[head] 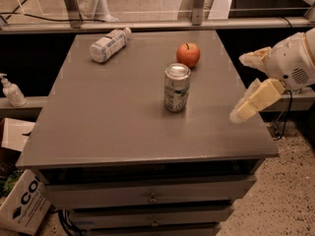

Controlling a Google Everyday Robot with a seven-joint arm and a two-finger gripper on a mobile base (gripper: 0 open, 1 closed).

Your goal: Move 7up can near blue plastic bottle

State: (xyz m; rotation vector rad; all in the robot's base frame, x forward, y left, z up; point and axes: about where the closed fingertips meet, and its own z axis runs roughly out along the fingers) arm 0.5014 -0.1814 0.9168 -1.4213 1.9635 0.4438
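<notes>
Next, my gripper moves to the middle of the 7up can's body (177, 91), well below its silver top, and closes there.
The 7up can (176, 87) stands upright near the middle of the grey table (108, 127), silver top, silver-grey sides. The white plastic bottle (109, 44) lies on its side at the table's far left, cap pointing right. My gripper (243, 85) is at the right edge of the table, to the right of the can and well apart from it. Its two pale fingers are spread wide, one upper and one lower, with nothing between them.
A red-orange apple (188, 54) sits just behind and right of the can. A white pump dispenser bottle (11, 91) stands on a ledge left of the table. A cardboard box (22, 205) lies on the floor at lower left. Drawers (152, 196) are below the tabletop.
</notes>
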